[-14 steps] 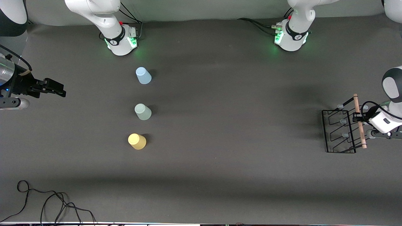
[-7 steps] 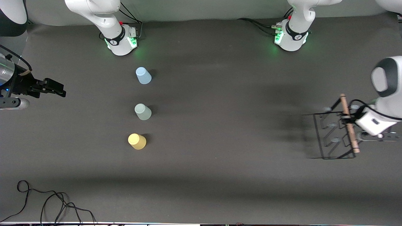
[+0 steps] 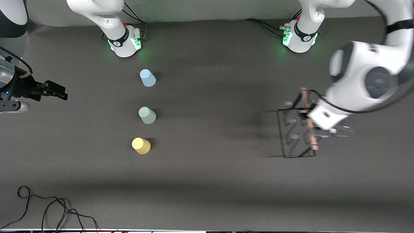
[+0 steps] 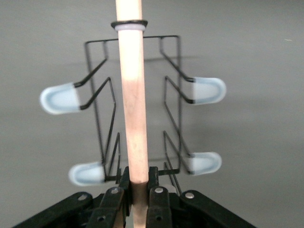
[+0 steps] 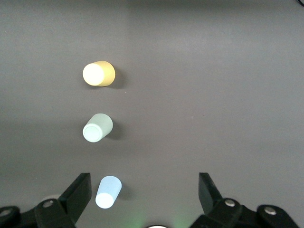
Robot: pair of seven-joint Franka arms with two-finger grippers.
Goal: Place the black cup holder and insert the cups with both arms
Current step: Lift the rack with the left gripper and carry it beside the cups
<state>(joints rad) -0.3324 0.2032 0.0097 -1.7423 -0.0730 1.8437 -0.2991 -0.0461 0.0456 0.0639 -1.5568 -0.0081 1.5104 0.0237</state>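
The robot's left gripper will release the black cup holder, which hangs a little above the table now, on the open table point(image 3: 205, 117) next to the green cup, the middle one in the row.
The black cup holder point(image 3: 292, 137) hangs a little above the table toward the left arm's end, its wire frame blurred. My left gripper point(image 3: 307, 117) is shut on its wooden rod handle point(image 4: 132, 99), with pale-blue-tipped pegs point(image 4: 59, 98) sticking out on both sides. Three cups stand in a row, narrow end up, toward the right arm's end: pale blue point(image 3: 147, 78) nearest the bases, pale green point(image 3: 147, 115) in the middle, yellow point(image 3: 141, 145) nearest the camera. My right gripper point(image 3: 59, 92) waits open and holds nothing, over the table's edge at the right arm's end. The right wrist view shows the blue cup point(image 5: 108, 191), green cup point(image 5: 97, 128) and yellow cup point(image 5: 99, 73).
The two green-lit arm bases point(image 3: 124, 40) point(image 3: 299, 37) stand at the table's back edge. A loose black cable point(image 3: 48, 207) lies at the near corner on the right arm's end. The left arm's bulky white wrist point(image 3: 365, 81) hangs over the cup holder.
The left arm has carried the cup holder from the left arm's end of the table toward the middle and a little toward the bases. The right arm and the cups have not moved.
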